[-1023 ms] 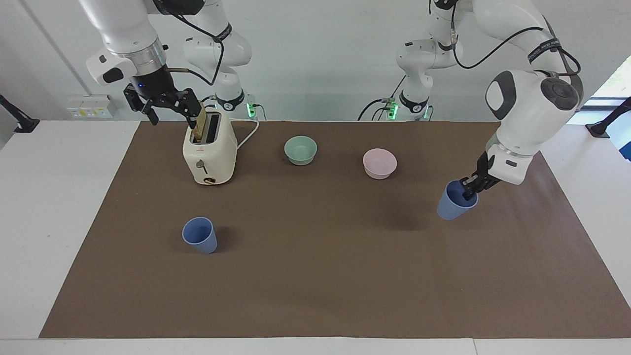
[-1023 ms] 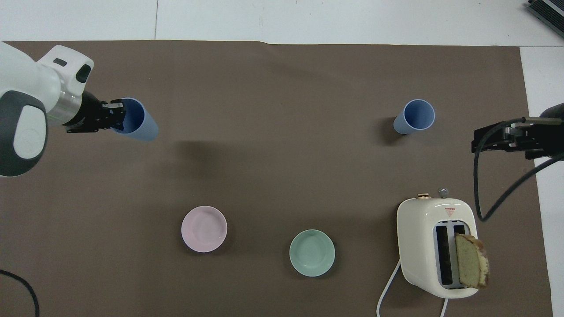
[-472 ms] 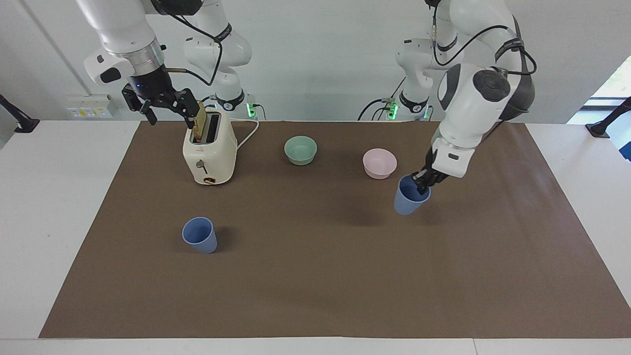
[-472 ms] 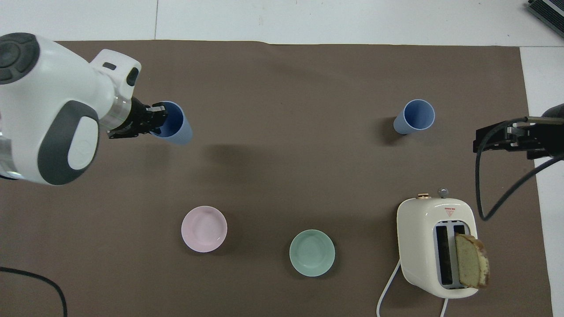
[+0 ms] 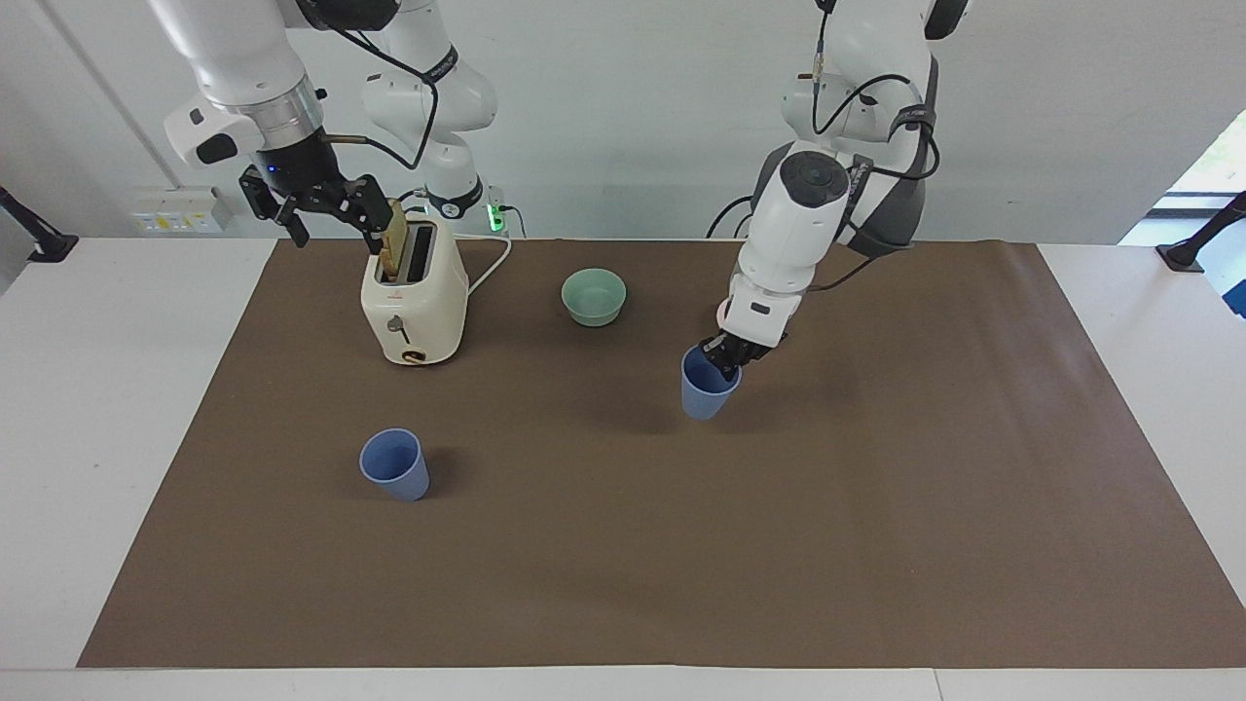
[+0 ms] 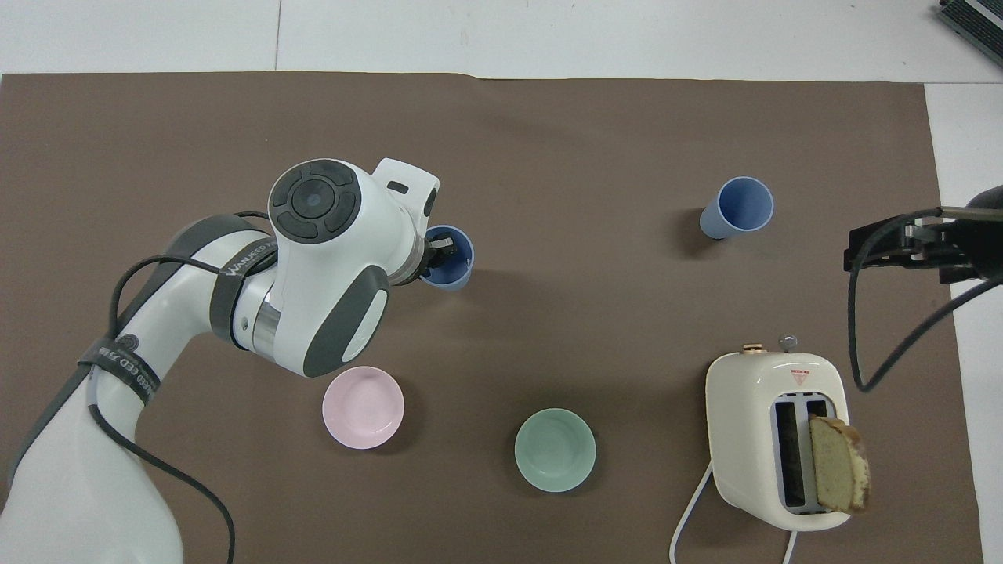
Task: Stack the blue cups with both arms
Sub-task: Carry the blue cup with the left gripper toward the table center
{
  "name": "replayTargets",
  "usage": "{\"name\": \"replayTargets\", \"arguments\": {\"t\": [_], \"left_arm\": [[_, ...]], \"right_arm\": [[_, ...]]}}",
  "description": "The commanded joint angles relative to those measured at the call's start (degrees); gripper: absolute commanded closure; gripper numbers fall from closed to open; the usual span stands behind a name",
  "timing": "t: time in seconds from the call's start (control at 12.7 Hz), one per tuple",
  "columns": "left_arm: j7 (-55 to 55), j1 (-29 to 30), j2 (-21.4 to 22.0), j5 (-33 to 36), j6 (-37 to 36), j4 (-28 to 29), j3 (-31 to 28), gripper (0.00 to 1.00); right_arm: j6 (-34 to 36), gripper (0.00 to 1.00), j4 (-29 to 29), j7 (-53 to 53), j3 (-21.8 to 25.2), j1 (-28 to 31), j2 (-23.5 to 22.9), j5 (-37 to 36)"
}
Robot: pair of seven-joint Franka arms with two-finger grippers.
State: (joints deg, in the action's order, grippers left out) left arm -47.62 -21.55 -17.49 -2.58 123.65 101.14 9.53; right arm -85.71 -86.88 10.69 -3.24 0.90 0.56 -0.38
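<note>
My left gripper has the blue cup to set down. Next, I release it with that gripper on the brown mat [image 6: 461, 279] beyond the gap between the bowls.
My left gripper [image 5: 723, 361] is shut on the rim of one blue cup [image 5: 703, 391] and holds it just above the middle of the brown mat. In the overhead view this cup [image 6: 454, 265] shows at the gripper [image 6: 436, 255], partly under the wrist. The other blue cup [image 5: 394, 465] stands upright on the mat toward the right arm's end, also seen from overhead [image 6: 736, 207]. My right gripper [image 5: 313, 216] is open and empty, up in the air beside the toaster; it shows at the overhead view's edge [image 6: 901, 244].
A cream toaster [image 5: 414, 302] with a bread slice [image 5: 394, 239] stands near the right arm's base. A pale green bowl [image 5: 594, 295] and a pale pink bowl [image 6: 363, 407] sit nearer the robots than the cups. The left arm hides most of the pink bowl in the facing view.
My left arm has carried its blue cup from the left arm's end of the mat to over the middle, toward the standing cup. The right arm has stayed put.
</note>
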Motion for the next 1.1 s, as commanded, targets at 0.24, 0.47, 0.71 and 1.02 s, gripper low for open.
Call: {"name": "replayTargets", "arguments": {"t": [0.24,0.47,0.71,1.02], "left_arm": [[-2.74,-3.14,-0.53,-0.41,4.4,2.57,-0.92,1.0],[-2.39,-2.97,-0.53,-0.33,5.99,3.54,-0.92,1.0],[-2.3,-2.97,-0.88,0.2,5.99,3.72,-1.0,1.0],[-1.95,-2.44,-0.88,0.2,5.73,3.72,-1.0,0.29]], "right_arm": [[-0.42,0.0,0.4,-1.56,-0.36,1.12,-0.21,-0.32],[-0.33,0.0,0.4,-1.56,-0.27,1.21,-0.29,-0.32],[0.1,0.0,0.49,-1.55,-0.36,1.21,-0.21,-0.32],[-0.33,0.0,0.84,-1.9,-0.54,1.12,-0.56,-0.67]]}}
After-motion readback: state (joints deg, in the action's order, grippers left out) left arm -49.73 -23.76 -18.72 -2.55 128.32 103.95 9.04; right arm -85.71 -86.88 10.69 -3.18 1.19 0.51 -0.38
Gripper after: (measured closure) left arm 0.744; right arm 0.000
